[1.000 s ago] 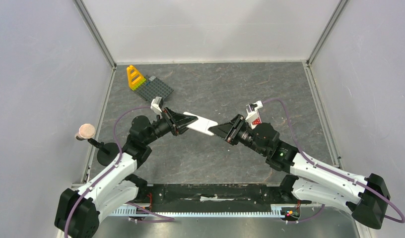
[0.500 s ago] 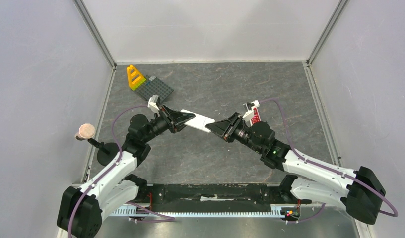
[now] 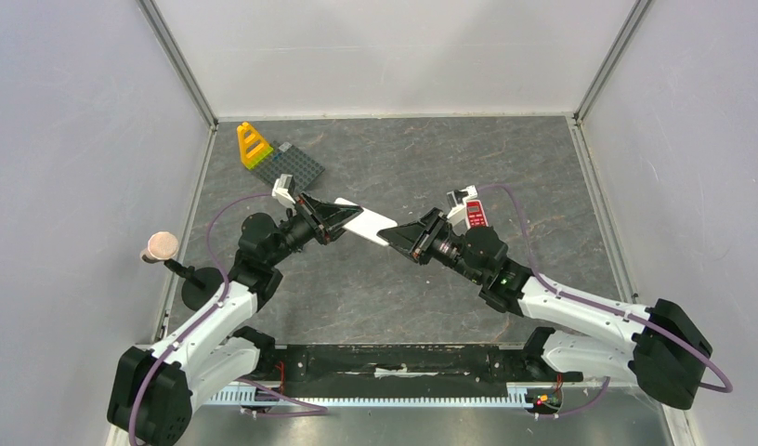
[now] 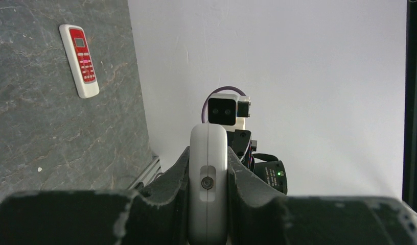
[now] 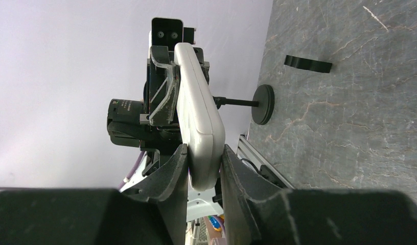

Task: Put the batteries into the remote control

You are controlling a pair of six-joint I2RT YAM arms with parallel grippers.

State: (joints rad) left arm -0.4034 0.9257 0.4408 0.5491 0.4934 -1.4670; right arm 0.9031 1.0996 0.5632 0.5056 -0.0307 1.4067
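Note:
The white remote control's tip is held end-on in my right gripper, so that gripper should open, let my left gripper turn the remote control, and then take its long side (image 3: pixel 382 217).
A white remote control (image 3: pixel 368 224) hangs in the air over the middle of the table, held at both ends. My left gripper (image 3: pixel 350 220) is shut on its left end, seen edge-on between the fingers in the left wrist view (image 4: pixel 208 173). My right gripper (image 3: pixel 395 239) is shut on its right end, where the rounded tip (image 5: pixel 201 153) sits between both pads. A red-faced remote control (image 3: pixel 475 215) lies flat on the table behind my right wrist and shows whole in the left wrist view (image 4: pixel 79 60). The batteries are out of view.
A grey studded baseplate (image 3: pixel 293 166) with a yellow block (image 3: pixel 253 146) sits at the far left. A black stand with a pink disc (image 3: pixel 160 246) is on the left edge. A short black strip (image 5: pixel 308 64) lies on the table. White walls enclose the table.
Both arms have carried the white remote control a little to the left and farther back. The right arm stretched out after it, uncovering more of the red-faced remote.

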